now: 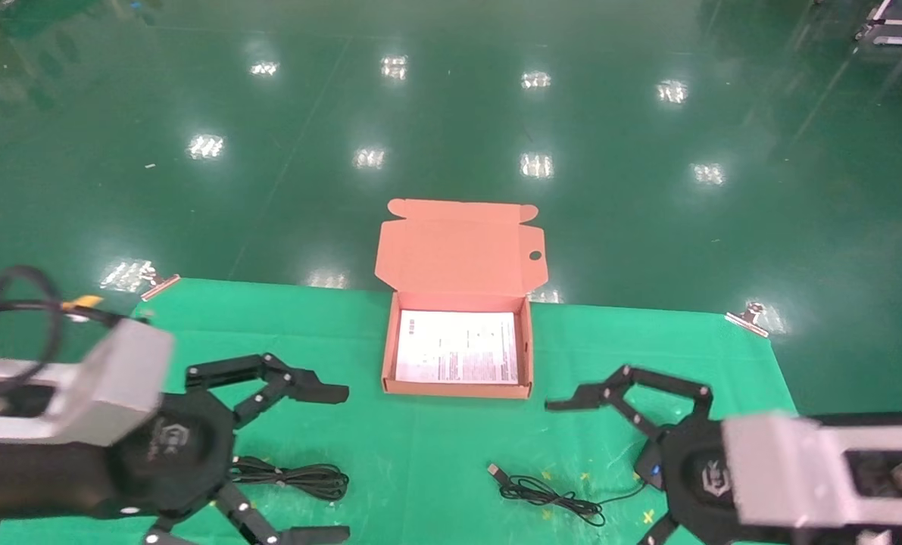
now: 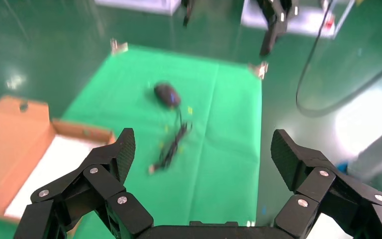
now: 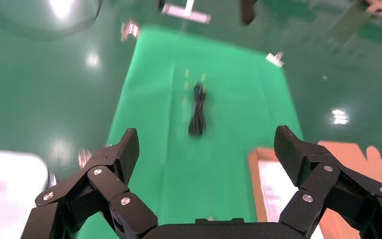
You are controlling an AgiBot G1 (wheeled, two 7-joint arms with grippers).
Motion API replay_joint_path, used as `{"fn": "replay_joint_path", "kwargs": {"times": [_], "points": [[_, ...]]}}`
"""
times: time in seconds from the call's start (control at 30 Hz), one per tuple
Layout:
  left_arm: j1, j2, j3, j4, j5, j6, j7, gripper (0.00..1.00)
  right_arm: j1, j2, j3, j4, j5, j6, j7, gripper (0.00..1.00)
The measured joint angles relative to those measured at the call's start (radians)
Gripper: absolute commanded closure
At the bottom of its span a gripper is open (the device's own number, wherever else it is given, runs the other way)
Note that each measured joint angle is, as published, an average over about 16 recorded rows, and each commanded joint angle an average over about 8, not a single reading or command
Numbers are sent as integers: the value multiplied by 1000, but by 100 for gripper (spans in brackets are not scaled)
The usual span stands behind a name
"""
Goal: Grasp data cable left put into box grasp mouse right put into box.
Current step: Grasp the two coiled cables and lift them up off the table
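Next, my left gripper grips the tied middle (image 1: 280,474) of the data cable, where its loops bunch up.
The box (image 1: 457,389) stands open at the middle of the green cloth, lid tilted back, a white printed sheet in its bottom. The data cable (image 1: 293,478) lies looped to its front left, between the fingers of my open left gripper (image 1: 342,463), which hangs over it. The mouse (image 1: 651,467) lies front right, mostly hidden under my open right gripper (image 1: 583,477); its cord (image 1: 549,493) trails left. The left wrist view shows the left gripper (image 2: 204,147), mouse (image 2: 167,94) and box (image 2: 82,132). The right wrist view shows the right gripper (image 3: 206,144), data cable (image 3: 198,109) and box (image 3: 255,179).
The green cloth (image 1: 435,454) covers the table and is held by metal clips at its far corners (image 1: 159,281) (image 1: 748,318). Small yellow marks dot the cloth near the cord. Glossy green floor lies beyond the far edge.
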Motion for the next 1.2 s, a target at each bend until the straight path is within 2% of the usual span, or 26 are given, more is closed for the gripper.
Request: {"fn": "replay_joint_path", "kwargs": {"times": [0.37, 0.67, 0.9, 1.2], "points": [[-191, 79, 217, -9, 301, 40, -44, 0, 141, -74, -157, 10, -291, -15, -165, 0], [-286, 158, 409, -2, 550, 22, -64, 0, 180, -139, -271, 11, -486, 23, -258, 0], [-291, 222, 505, 28, 725, -36, -85, 0, 160, -183, -327, 10, -611, 81, -261, 0], [-255, 309, 569, 124, 886, -133, -89, 0, 108, -235, -376, 3, -758, 164, -193, 0]]}}
